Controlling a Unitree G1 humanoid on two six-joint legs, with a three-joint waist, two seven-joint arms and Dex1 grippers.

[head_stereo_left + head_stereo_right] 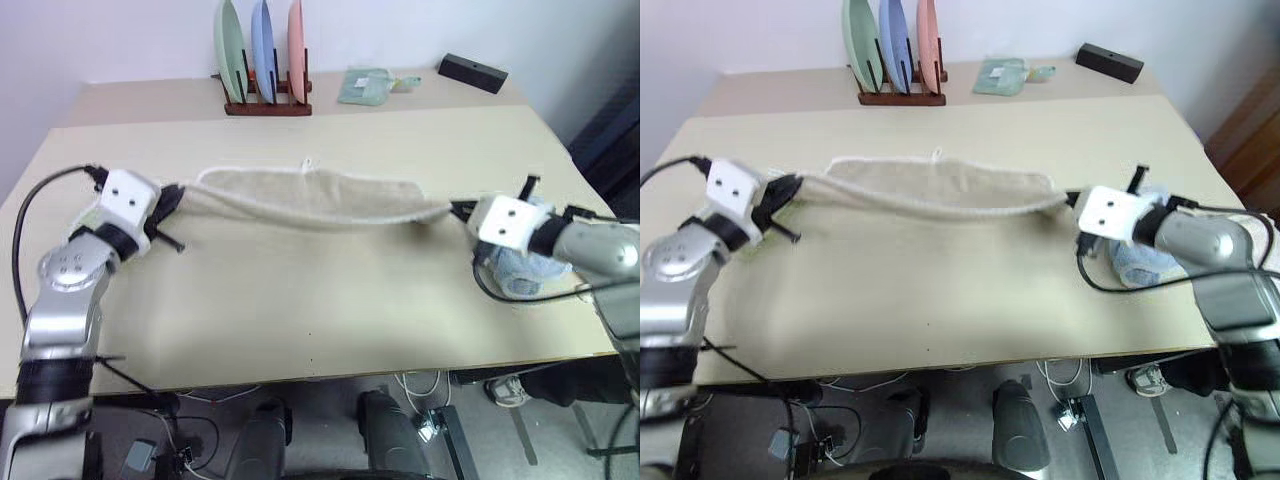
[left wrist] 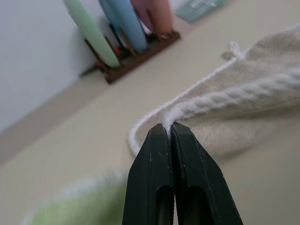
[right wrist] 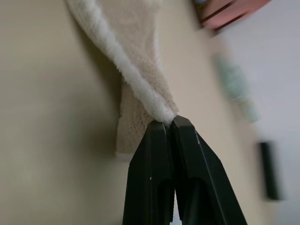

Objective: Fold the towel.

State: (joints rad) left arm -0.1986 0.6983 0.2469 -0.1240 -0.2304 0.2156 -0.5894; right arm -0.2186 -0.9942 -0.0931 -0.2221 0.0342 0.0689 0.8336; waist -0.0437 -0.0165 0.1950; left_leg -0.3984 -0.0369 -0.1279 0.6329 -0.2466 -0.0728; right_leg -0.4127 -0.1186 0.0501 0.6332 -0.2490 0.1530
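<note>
Next, my left gripper puts the beige towel's corner down just this side of its far corner [image 1: 204, 206] nearest the green plate. The towel's held edge now hangs stretched above the table.
The beige towel [image 1: 315, 198] with white edging hangs stretched between my two grippers above the table [image 1: 300, 300], sagging in the middle, its far edge lying on the tabletop. A small loop [image 1: 308, 163] sticks up at its far edge. My left gripper [image 1: 176, 200] is shut on the towel's left end; the left wrist view shows its fingertips [image 2: 159, 136] pinching the white edging [image 2: 225, 96]. My right gripper [image 1: 458, 209] is shut on the right end, where the right wrist view shows terry cloth [image 3: 136, 70] bunched into the fingertips [image 3: 185, 129].
A wooden rack [image 1: 266, 102] with green, blue and pink plates stands at the back. Beside it lie a small light green plastic dustpan [image 1: 365, 86] and a black box [image 1: 472, 72]. A light blue towel [image 1: 520, 272] sits under my right wrist, near the table's right edge.
</note>
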